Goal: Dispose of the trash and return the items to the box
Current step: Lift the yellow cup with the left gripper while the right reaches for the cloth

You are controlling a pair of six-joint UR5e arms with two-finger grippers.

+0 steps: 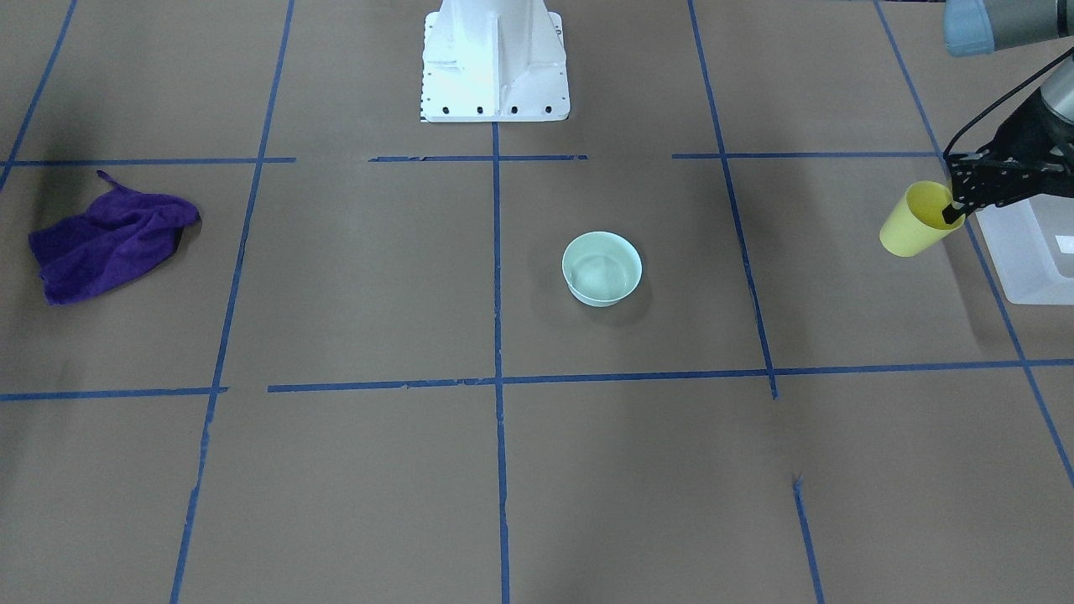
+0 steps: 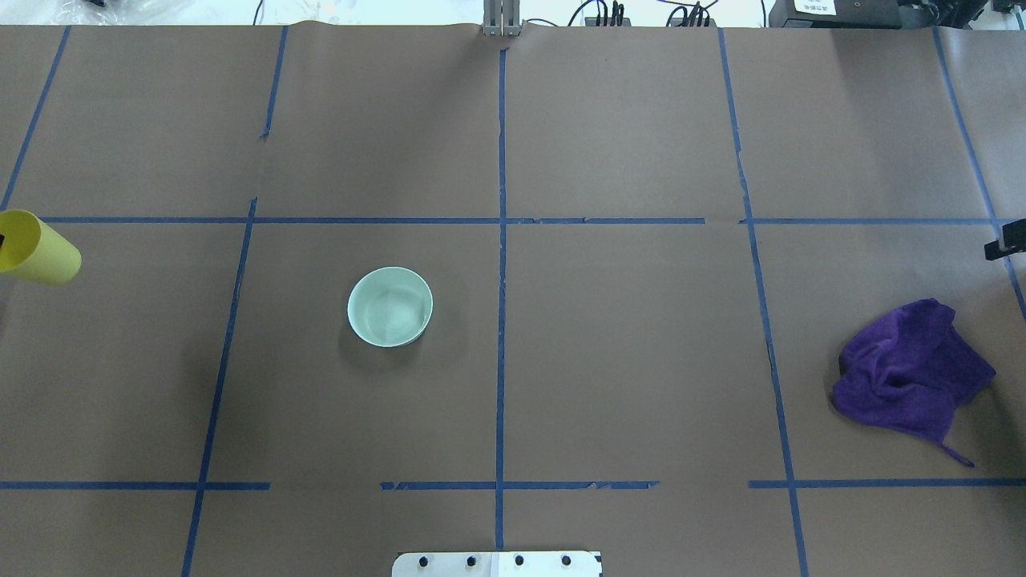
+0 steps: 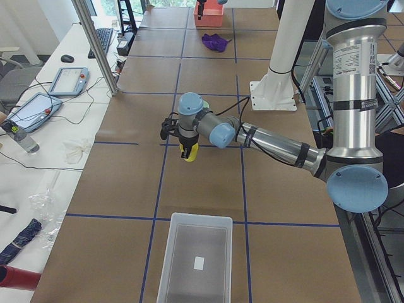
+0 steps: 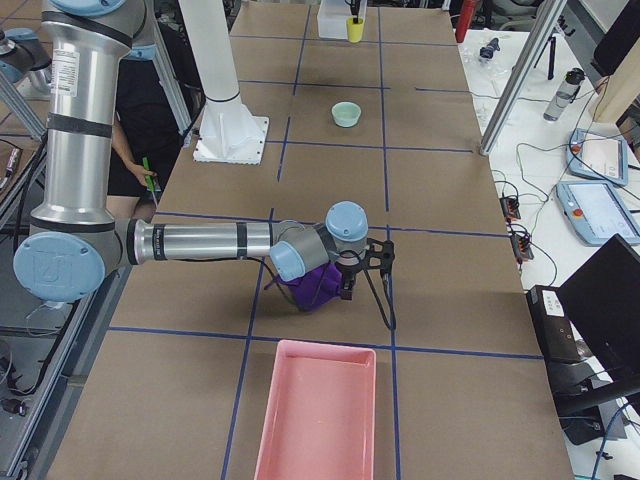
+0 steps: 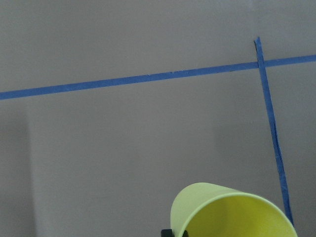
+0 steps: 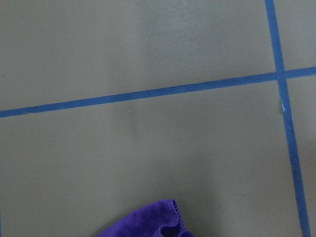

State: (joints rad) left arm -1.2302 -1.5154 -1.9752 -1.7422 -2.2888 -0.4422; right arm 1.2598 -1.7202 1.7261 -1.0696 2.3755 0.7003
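Note:
I will use my right gripper to grab the purple cloth by its end [image 1: 163, 210] nearest the pale green bowl, on the side toward the robot base.
My left gripper [image 1: 955, 210] is shut on the rim of the yellow cup [image 1: 913, 225], with one finger inside its mouth. It holds the cup tilted above the table, just beside the frosted white box [image 1: 1025, 256]. The cup also shows at the left edge of the overhead view [image 2: 38, 250] and in the left wrist view [image 5: 232, 212]. The box [image 3: 196, 259] looks empty. My right gripper [image 4: 352, 280] hangs over the purple cloth [image 4: 315, 285]; only a black tip [image 2: 1002, 242] shows overhead, and I cannot tell whether it is open or shut.
A pale green bowl [image 2: 390, 306] stands upright left of the table's middle. The purple cloth [image 2: 910, 373] lies crumpled at the right. A pink bin [image 4: 315, 410] stands at the table's right end. The white robot base [image 1: 495, 59] is at the near edge.

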